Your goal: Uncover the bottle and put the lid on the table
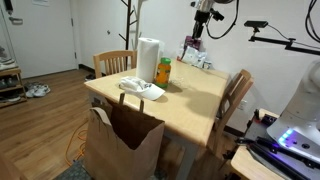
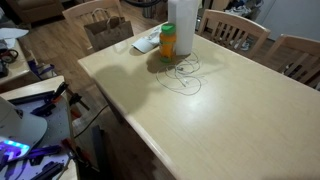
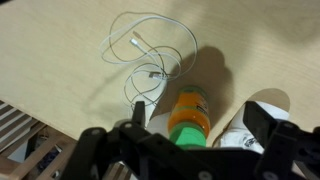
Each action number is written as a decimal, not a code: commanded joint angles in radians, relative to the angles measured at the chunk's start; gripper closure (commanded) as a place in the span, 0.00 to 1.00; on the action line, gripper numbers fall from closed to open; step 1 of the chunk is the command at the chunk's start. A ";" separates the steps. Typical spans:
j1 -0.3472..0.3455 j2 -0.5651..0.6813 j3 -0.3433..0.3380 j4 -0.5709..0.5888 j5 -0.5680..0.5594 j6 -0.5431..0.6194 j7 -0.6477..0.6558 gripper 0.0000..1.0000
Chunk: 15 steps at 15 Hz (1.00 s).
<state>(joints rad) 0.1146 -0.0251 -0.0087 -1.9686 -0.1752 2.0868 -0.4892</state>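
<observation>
The orange-yellow bottle is next, and my gripper should go down to it and close around the sides of its green lid (image 1: 165,61) (image 3: 188,136).
The orange-yellow bottle (image 1: 163,72) stands upright on the light-wood table (image 1: 190,95), next to the white paper towel roll (image 1: 148,58). It shows in both exterior views (image 2: 168,40). The green lid (image 3: 185,136) sits on the bottle's neck (image 3: 191,108). In the wrist view my gripper (image 3: 198,113) is open and empty, well above the bottle, with one finger on each side of it. In an exterior view the gripper (image 1: 195,44) hangs high over the far side of the table.
A loose white cable (image 2: 180,75) lies coiled on the table (image 2: 230,110) beside the bottle, also in the wrist view (image 3: 150,55). A white cap (image 1: 140,90) sits near the table edge. A paper bag (image 1: 122,140) stands below it. Wooden chairs (image 1: 238,95) surround the table.
</observation>
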 commanded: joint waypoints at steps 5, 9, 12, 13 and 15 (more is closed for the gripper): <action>-0.023 0.147 0.065 0.132 0.024 -0.021 -0.027 0.00; -0.029 0.176 0.066 0.159 0.024 -0.027 -0.028 0.00; -0.020 0.212 0.071 0.154 0.032 0.038 0.061 0.00; -0.021 0.227 0.076 0.154 0.055 0.055 0.073 0.00; -0.021 0.259 0.085 0.160 0.080 0.078 0.111 0.00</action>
<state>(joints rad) 0.1058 0.1885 0.0532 -1.8154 -0.1337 2.1177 -0.4364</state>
